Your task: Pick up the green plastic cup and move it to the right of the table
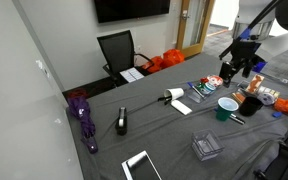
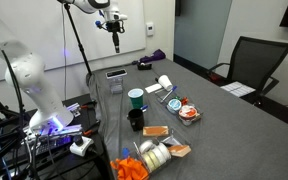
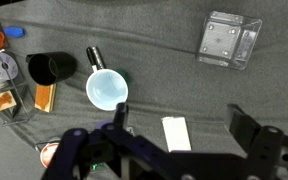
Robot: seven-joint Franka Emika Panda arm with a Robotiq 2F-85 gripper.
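The green plastic cup is next for my gripper, which should go to it and grasp the cup's rim (image 1: pixel 220 103) (image 3: pixel 125 91) on the side away from the black cup.
The green plastic cup (image 1: pixel 225 107) stands upright on the table (image 1: pixel 154 135), with a whitish rim and inside. It shows in both exterior views (image 2: pixel 135 98) and from above in the wrist view (image 3: pixel 107 90). The gripper (image 1: pixel 236 70) hangs well above the table (image 2: pixel 214 120), open and empty, also seen in an exterior view (image 2: pixel 115 38). In the wrist view its fingers (image 3: pixel 181 125) spread wide over a white card (image 3: pixel 175 133), with the cup off to one side of them.
A black cup (image 3: pixel 52 68) stands next to the green one. A clear plastic box (image 3: pixel 229 40), a black tape dispenser (image 1: pixel 121 121), a purple umbrella (image 1: pixel 81 115), a white roll (image 1: pixel 174 95) and small clutter (image 2: pixel 164 140) lie on the table. A black chair (image 1: pixel 117 50) stands behind.
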